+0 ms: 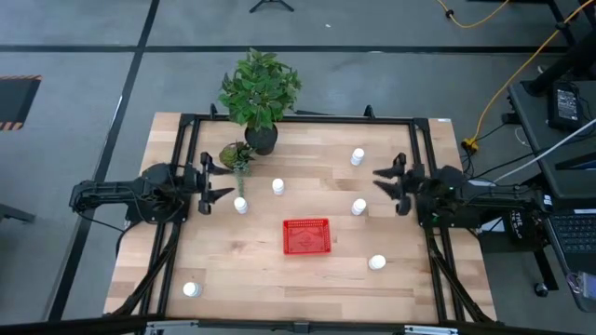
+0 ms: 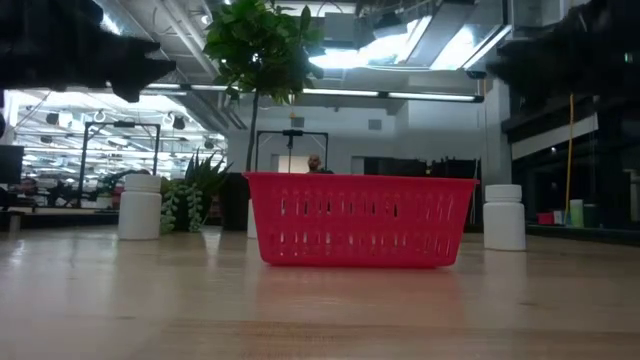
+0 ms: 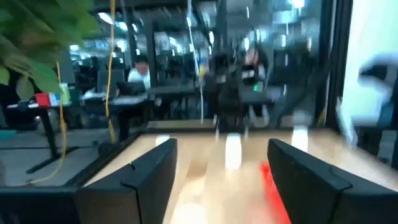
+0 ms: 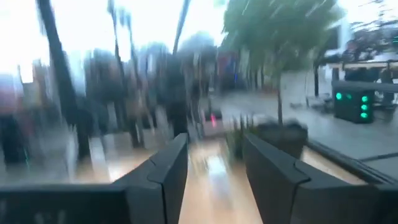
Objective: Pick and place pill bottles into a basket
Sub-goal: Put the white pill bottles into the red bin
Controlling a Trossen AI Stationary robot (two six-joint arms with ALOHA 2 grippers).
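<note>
Next, I move my right gripper to the white pill bottle nearest the table's far edge and close it around that bottle's upper part [image 1: 358, 154].
Several small white pill bottles stand upright on the wooden table around the red mesh basket [image 1: 306, 236], among them one [image 1: 241, 205] just right of my left gripper, one [image 1: 277, 187] farther in, and one [image 1: 358, 207] near my right gripper. My left gripper [image 1: 220, 180] is open and empty above the table's left side. My right gripper [image 1: 380, 180] is open and empty above the right side. In the low view the basket [image 2: 360, 232] stands between two bottles [image 2: 140, 207] [image 2: 504, 217]. The left wrist view shows a bottle [image 3: 232, 151] ahead between the open fingers and the basket's red edge [image 3: 273, 186].
A leafy plant in a black pot [image 1: 261, 138] stands at the table's far edge, with a small potted plant [image 1: 237, 156] beside it, close to my left gripper. Other bottles stand at the far right [image 1: 358, 156], near right [image 1: 376, 262] and near left corner [image 1: 191, 289].
</note>
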